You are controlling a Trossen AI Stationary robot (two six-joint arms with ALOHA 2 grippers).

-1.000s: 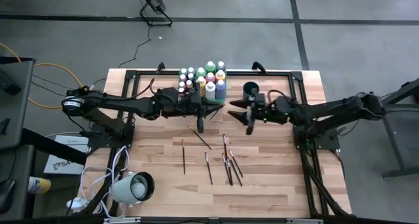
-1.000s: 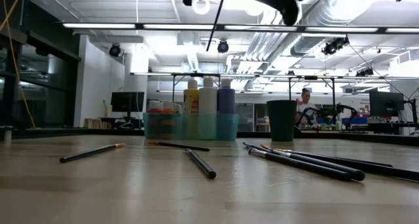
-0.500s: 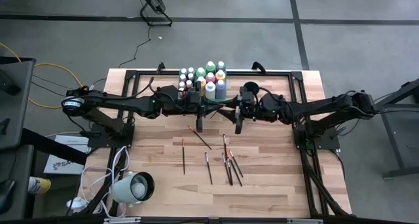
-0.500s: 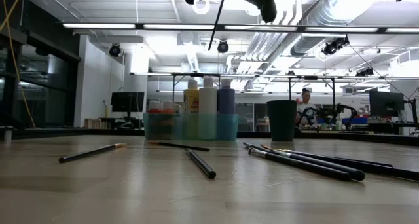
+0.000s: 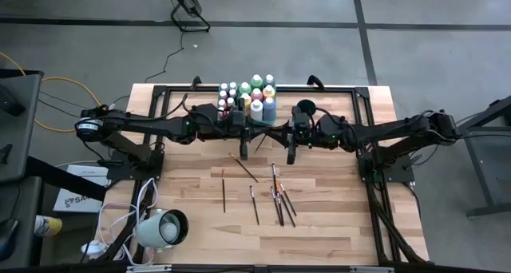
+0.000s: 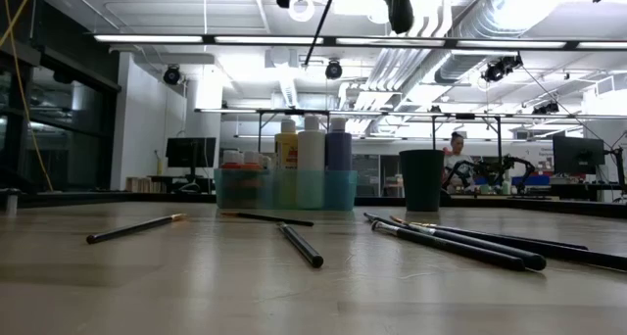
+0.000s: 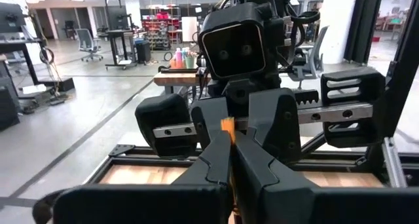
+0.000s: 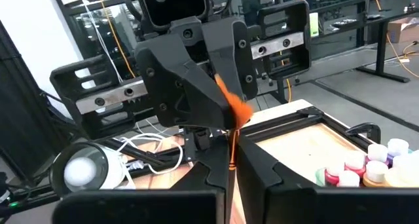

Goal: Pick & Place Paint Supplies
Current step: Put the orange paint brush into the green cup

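The robot's right gripper will release the paintbrush with orange bristles in the dark cup (image 5: 306, 109) next to the green tray.
Both arms reach level over the table's middle and meet fingertip to fingertip. Between them stands a thin paintbrush (image 5: 262, 142) with orange bristles (image 8: 230, 103), its dark handle (image 6: 321, 26) hanging slanted below. My left gripper (image 5: 259, 132) and my right gripper (image 5: 276, 135) are both shut on it. Several more brushes (image 5: 275, 199) lie flat on the wood. Paint bottles (image 5: 251, 96) stand in a green tray (image 6: 284, 190) at the far side, next to a dark cup (image 5: 305, 109). My left gripper pinches the brush at its bristle end (image 7: 226, 128) between its two fingertips, coming level from the table's left. The brush is lifted clear of the table, its handle hanging below. My right gripper pinches the same brush just below the orange bristles (image 8: 230, 144) between its two fingers, level from the table's right, facing the left gripper. The bristles stick up above its fingers.
A white lamp head (image 5: 164, 227) sits at the near left corner. Black frame rails (image 5: 375, 185) run along the table's sides. The loose brushes (image 6: 451, 242) lie across the table's middle and near half.
My right gripper has moved toward the table's left, up to the left gripper, and its wide-open fingers have shut on the brush that the left gripper holds. The left gripper and the brush have stayed in place.
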